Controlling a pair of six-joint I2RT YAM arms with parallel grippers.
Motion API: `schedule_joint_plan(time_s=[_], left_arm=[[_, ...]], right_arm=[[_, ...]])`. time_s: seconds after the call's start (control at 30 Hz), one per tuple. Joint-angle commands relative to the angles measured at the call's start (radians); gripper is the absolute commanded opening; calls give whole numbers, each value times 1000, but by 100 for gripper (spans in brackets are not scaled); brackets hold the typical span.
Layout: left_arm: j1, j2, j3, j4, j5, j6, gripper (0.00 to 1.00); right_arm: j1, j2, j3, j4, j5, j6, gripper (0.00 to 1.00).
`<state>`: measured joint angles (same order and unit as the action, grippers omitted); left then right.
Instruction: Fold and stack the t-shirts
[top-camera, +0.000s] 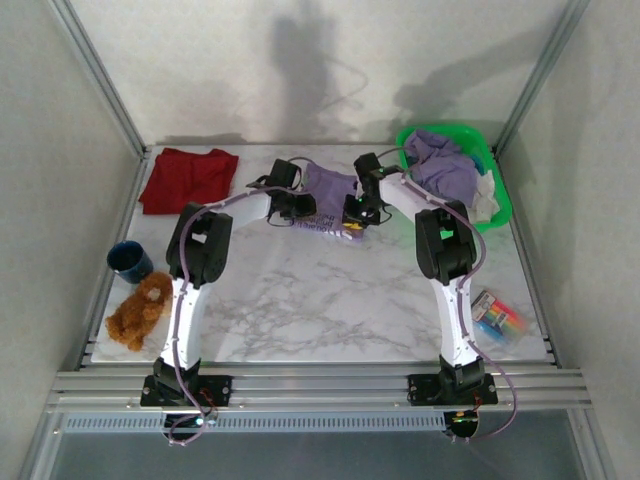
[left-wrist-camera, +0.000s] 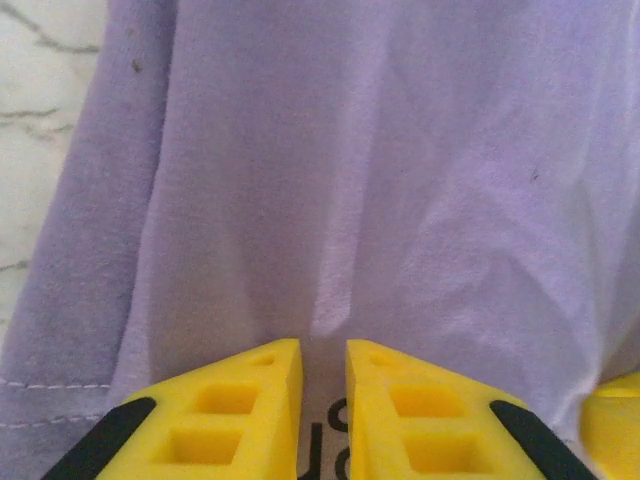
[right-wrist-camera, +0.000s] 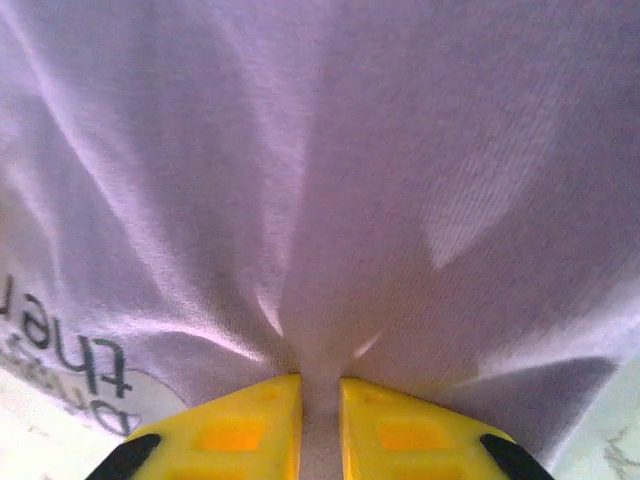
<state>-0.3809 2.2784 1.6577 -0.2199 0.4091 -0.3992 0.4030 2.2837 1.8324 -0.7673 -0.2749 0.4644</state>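
The lavender t-shirt's far edge lies loose while my left gripper holds the shirt near the print, so that gripper should open and take the far edge's corner (top-camera: 309, 169).
A lavender t-shirt (top-camera: 330, 188) with dark print lies on the marble table at the back middle. My left gripper (top-camera: 300, 208) sits at its left side and my right gripper (top-camera: 355, 210) at its right side. In the left wrist view the yellow jaws of the left gripper (left-wrist-camera: 323, 350) stand close together, with printed lavender t-shirt (left-wrist-camera: 400, 180) cloth between them. In the right wrist view the right gripper (right-wrist-camera: 320, 382) pinches the lavender t-shirt (right-wrist-camera: 380, 150), and creases fan out from the tips. A folded red t-shirt (top-camera: 190, 178) lies at the back left.
A green basket (top-camera: 503, 205) at the back right holds more purple and white clothes (top-camera: 445, 165). A blue mug (top-camera: 130, 260) and a brown plush toy (top-camera: 138, 310) sit at the left edge. A pack of markers (top-camera: 497, 317) lies at the front right.
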Motion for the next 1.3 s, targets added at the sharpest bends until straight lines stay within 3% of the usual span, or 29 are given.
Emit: schedule_joint_plan(time_s=[0.0, 0.27, 0.4, 0.53, 0.67, 0.8, 0.97, 1.1, 1.27], left_arm=[[-1, -37, -106, -34, -69, 20, 19], [-26, -320, -510, 58, -97, -55, 19], [-94, -489, -701, 90, -95, -136, 22], [-183, -618, -789, 69, -122, -195, 28], [-187, -720, -752, -4, -170, -207, 34], [-98, -714, -617, -98, -173, -129, 41], [2, -583, -481, -100, -100, -31, 44], [14, -469, -395, -81, -43, 11, 46], [15, -371, -342, -91, -66, 28, 46]], right_arm=[[21, -10, -53, -51, -12, -3, 18], [116, -250, -423, 27, -49, 66, 22], [216, -408, -585, 67, -39, 144, 25], [273, -523, -628, 38, 11, 184, 27], [266, -615, -590, -27, 94, 168, 35], [197, -613, -517, -63, 120, 116, 40], [93, -512, -443, -10, 94, 35, 44], [45, -415, -382, 19, 83, -14, 46], [27, -321, -325, 31, 61, -43, 47]])
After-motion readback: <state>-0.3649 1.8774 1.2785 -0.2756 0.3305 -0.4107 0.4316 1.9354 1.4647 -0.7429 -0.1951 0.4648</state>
